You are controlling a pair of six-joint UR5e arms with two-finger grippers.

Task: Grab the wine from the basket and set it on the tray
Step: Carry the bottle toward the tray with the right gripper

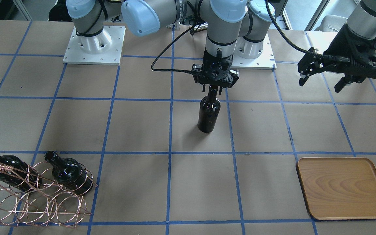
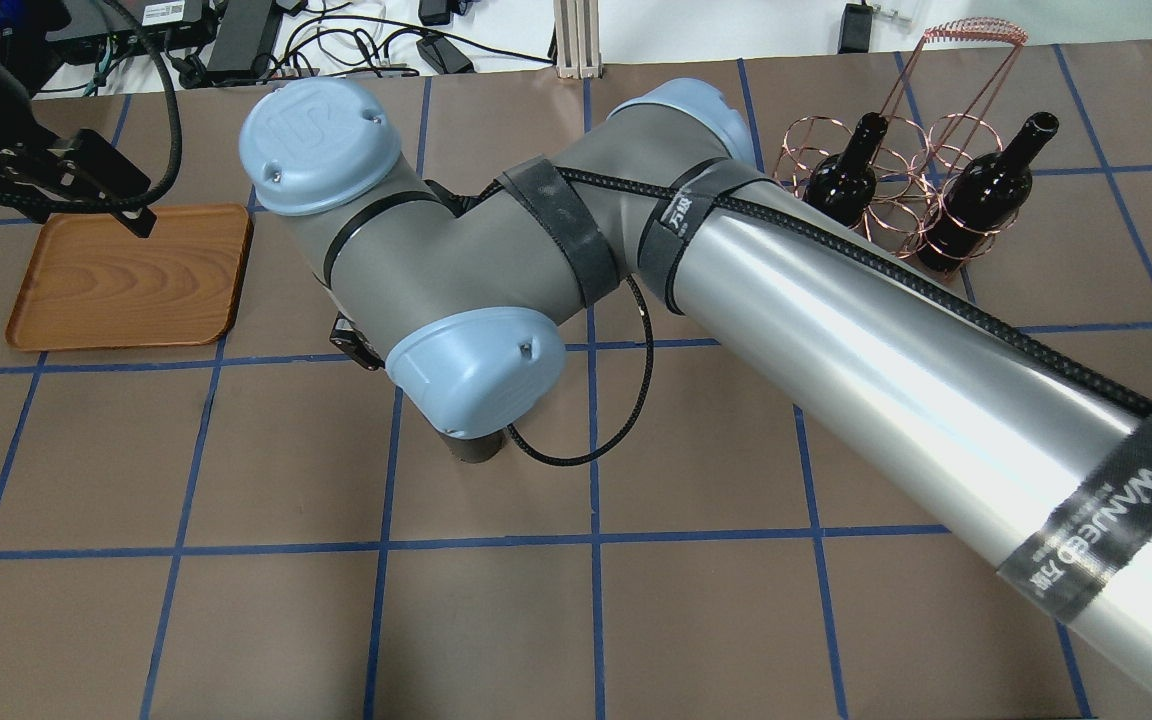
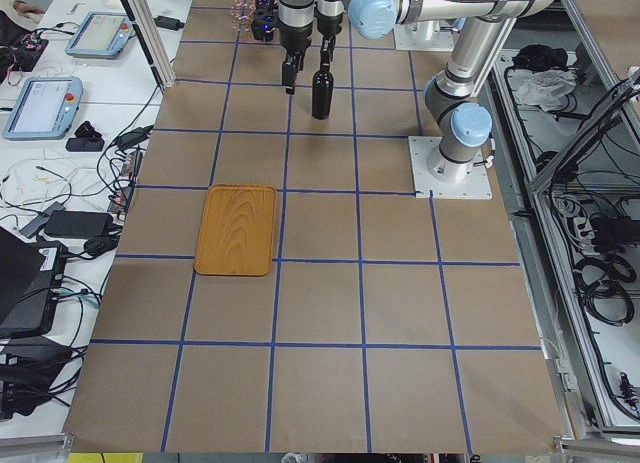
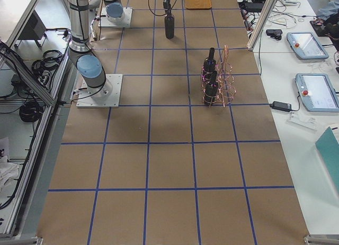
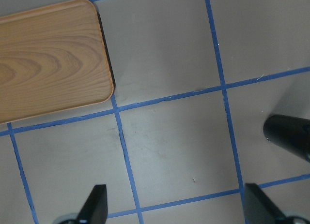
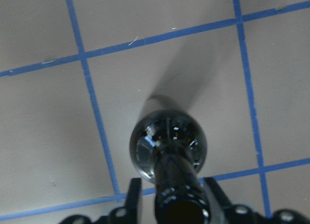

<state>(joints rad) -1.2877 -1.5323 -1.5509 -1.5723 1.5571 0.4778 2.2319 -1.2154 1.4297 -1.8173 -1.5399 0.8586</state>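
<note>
My left gripper takes the neck point(image 1: 212, 93) of the middle upright wine bottle next, where my right gripper sits.
One wine bottle point(image 1: 209, 112) stands upright on the table's middle. My right gripper point(image 1: 212, 88) sits around its neck from above. In the right wrist view its fingers point(image 6: 134, 192) stand a little off the neck point(image 6: 175, 185), so it is open. Two more bottles point(image 1: 66, 170) point(image 1: 7, 166) lie in the copper wire basket point(image 1: 34, 199), which also shows in the overhead view point(image 2: 901, 150). The wooden tray point(image 1: 344, 189) is bare. My left gripper point(image 1: 321, 84) hangs open and empty in the air, on the robot's side of the tray point(image 5: 48, 59).
The right arm's elbow and forearm point(image 2: 836, 330) span the overhead view and hide most of the standing bottle. Both arm bases point(image 1: 93, 49) stand at the robot's table edge. Blue tape lines grid the brown table.
</note>
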